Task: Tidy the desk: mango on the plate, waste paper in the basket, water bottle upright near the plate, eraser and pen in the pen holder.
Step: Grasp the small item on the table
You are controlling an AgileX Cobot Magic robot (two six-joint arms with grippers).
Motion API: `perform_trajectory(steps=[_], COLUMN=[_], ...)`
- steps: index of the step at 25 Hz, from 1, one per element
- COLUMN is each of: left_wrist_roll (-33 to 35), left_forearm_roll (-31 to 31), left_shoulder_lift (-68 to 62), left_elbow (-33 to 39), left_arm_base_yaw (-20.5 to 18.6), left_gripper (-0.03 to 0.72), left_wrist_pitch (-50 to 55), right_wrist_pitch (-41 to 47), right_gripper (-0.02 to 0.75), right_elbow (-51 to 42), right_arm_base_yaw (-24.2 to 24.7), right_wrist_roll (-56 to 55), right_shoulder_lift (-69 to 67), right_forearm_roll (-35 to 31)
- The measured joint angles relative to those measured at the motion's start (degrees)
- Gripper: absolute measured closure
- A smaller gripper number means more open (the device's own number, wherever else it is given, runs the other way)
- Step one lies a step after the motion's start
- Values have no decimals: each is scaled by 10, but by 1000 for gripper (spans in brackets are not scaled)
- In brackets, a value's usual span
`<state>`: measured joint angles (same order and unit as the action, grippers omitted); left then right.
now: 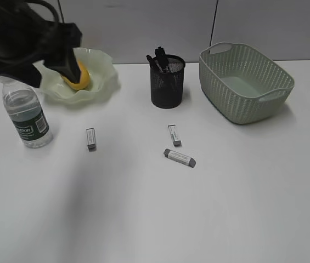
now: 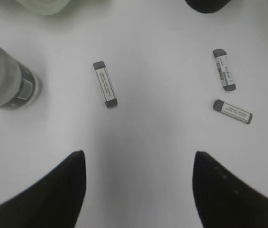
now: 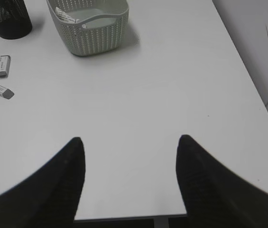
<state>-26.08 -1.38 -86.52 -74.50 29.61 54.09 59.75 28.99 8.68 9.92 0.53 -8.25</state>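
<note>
The eraser nearest the black mesh pen holder is next, and my left gripper should go to it and close on the eraser's middle (image 1: 174,135) (image 2: 224,70).
The mango (image 1: 79,76) lies in the wavy green plate (image 1: 102,71), partly hidden behind my dark, blurred left arm (image 1: 28,38). The water bottle (image 1: 27,116) stands upright left of the plate. Three erasers lie on the desk (image 1: 226,208): one left (image 1: 91,138), two in the middle (image 1: 174,135) (image 1: 179,158). Pens (image 1: 159,57) stick out of the black mesh pen holder (image 1: 167,82). A white scrap with grey print, likely the waste paper (image 3: 66,15), lies in the basket (image 3: 88,28). My left gripper (image 2: 137,159) hangs open and empty above the desk, short of the left eraser (image 2: 105,84). My right gripper (image 3: 130,141) is open and empty.
The basket (image 1: 245,82) stands at the back right, the pen holder between it and the plate. The desk's near edge (image 3: 124,219) runs just under my right fingers, and its right edge meets a grey wall. A grey wall closes the back.
</note>
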Motion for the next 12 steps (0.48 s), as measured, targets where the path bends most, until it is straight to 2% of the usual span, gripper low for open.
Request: perform_trajectory(steps=[5, 12], left_wrist_roll=[-80, -124], left_forearm_roll=[-27, -38], left_shoulder_lift=[-119, -246], left_elbow=[-53, -172], left_arm_base_yaw=[37, 85], left_gripper=[155, 155], left_wrist_pitch=[5, 12], right_wrist_pitch=[0, 0], right_gripper=[254, 254], right_elbow=[0, 0], right_arm_base_yaw=[0, 0], right_wrist_roll=[0, 0], right_shoulder_lift=[0, 0], right_forearm_roll=[0, 0])
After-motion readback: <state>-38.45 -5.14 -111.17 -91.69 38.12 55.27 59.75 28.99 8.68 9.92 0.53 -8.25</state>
